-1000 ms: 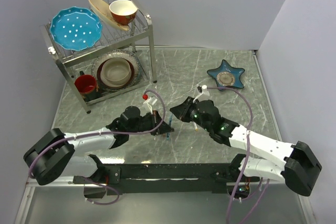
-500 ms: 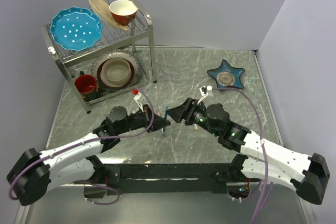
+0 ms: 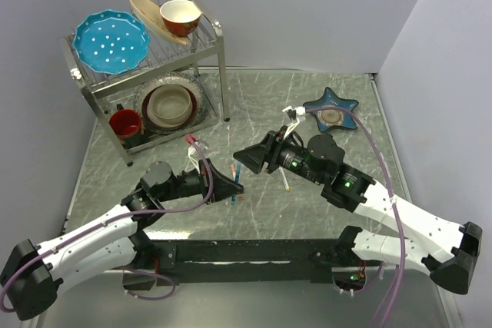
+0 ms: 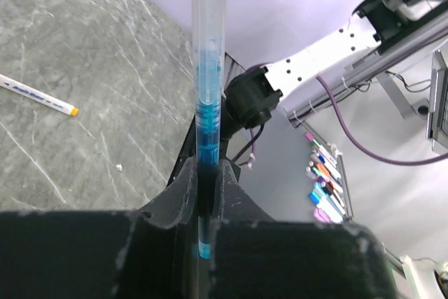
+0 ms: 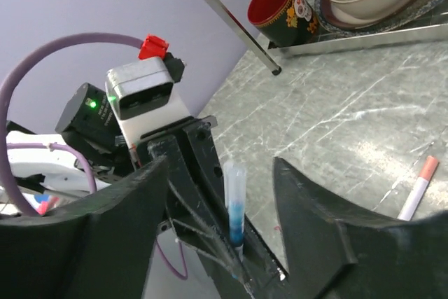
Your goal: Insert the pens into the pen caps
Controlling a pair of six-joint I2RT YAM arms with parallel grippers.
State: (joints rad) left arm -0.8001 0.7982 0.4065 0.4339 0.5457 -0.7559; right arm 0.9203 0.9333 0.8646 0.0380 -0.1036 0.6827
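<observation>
My left gripper will lay the blue pen down on the dish-rack side of the white pen (image 3: 208,186) with the pinkish-red end. The blue pen is still held above the table.
My left gripper (image 3: 234,183) is shut on the blue pen (image 3: 233,203) and holds it above the table. In the left wrist view the pen (image 4: 208,103) has a clear barrel with blue ink and stands up out of the closed gripper (image 4: 208,173). My right gripper (image 3: 245,160) is open. In the right wrist view its jaws (image 5: 222,167) stand either side of the pen's end (image 5: 234,204) without touching it. A white pen with an orange tip (image 4: 38,96) and a white pen with a pinkish-red end (image 5: 418,188) lie on the table. No cap shows clearly.
A metal dish rack (image 3: 219,44) stands at the back left with a blue plate (image 3: 111,41), bowls and a red mug (image 5: 280,8). A blue star-shaped dish (image 3: 330,110) lies at the back right. Several markers (image 4: 323,187) lie beyond the table's near edge.
The left gripper has kept the blue pen and shifted slightly left and nearer. The right gripper has swung left, and its open jaws now stand round the pen's end.
</observation>
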